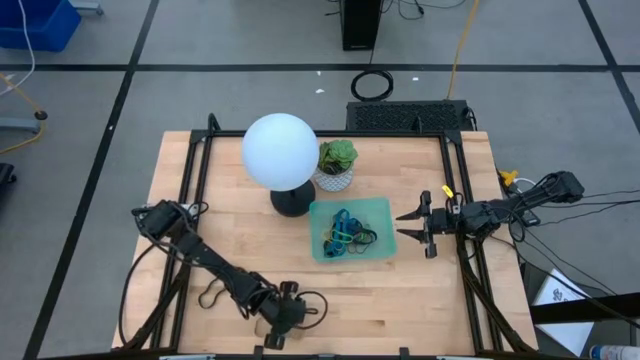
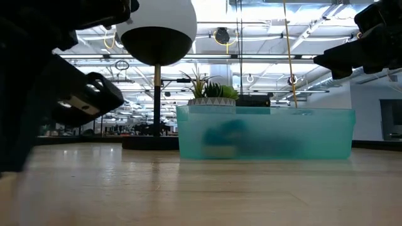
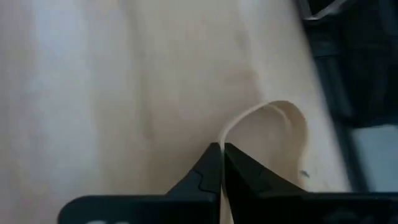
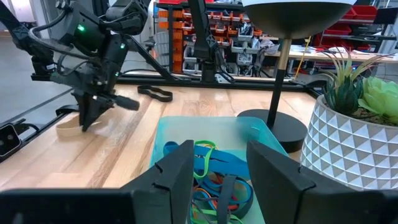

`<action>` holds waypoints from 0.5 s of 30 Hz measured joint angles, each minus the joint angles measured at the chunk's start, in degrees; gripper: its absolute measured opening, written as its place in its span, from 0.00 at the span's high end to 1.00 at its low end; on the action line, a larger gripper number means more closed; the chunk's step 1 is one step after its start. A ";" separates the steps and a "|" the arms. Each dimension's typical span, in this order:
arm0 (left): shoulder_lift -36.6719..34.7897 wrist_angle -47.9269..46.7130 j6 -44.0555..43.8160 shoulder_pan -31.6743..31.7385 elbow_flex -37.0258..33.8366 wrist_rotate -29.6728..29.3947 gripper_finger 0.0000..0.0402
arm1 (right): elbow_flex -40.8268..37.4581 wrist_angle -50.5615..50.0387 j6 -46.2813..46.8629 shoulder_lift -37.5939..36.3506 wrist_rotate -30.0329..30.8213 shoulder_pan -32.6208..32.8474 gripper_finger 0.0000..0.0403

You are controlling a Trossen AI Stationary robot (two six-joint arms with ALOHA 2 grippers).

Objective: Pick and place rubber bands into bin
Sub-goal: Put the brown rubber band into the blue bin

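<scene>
I should let go of the tan rubber band with my left gripper on the heap of bands in the mint-green bin (image 1: 355, 241).
A tan rubber band (image 3: 273, 115) is held just above the wooden table near its front edge, and it also shows in the right wrist view (image 4: 67, 129). My left gripper (image 3: 222, 155) is shut on it, seen from afar in the right wrist view (image 4: 87, 121) and in the high view (image 1: 285, 315). The mint-green bin (image 1: 385, 210) at mid-table holds several blue, green and orange bands (image 4: 208, 168). A dark band (image 1: 214, 293) lies flat on the table, left of my left gripper. My right gripper (image 1: 412, 227) is open and empty, just right of the bin. My left gripper pinches the tan band's strand (image 3: 227, 132) between its two fingertips, at one end of the loop. The fingers come from above, pointing down. The rest of the loop curves away from the fingers and hangs free above the table (image 4: 62, 130).
A lamp with a white globe (image 1: 280, 150) and a black base (image 1: 292, 203) stands left of and behind the bin. A white plant pot (image 1: 335, 178) stands behind the bin. Bare wood lies between the bin and the front edge.
</scene>
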 joint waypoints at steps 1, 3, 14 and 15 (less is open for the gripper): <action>0.05 1.16 0.18 0.29 -0.04 1.85 0.97 | 0.00 0.00 0.00 0.00 0.02 0.00 0.65; -0.34 2.88 0.55 0.96 -0.07 5.23 0.98 | 0.00 0.02 0.00 0.00 0.02 0.00 0.65; -7.79 15.31 8.79 7.19 -0.03 6.24 0.98 | 0.00 0.48 0.00 0.00 0.07 0.00 0.65; -8.65 16.09 11.16 7.72 -0.02 4.67 0.97 | 0.00 0.48 0.00 0.00 0.07 0.00 0.65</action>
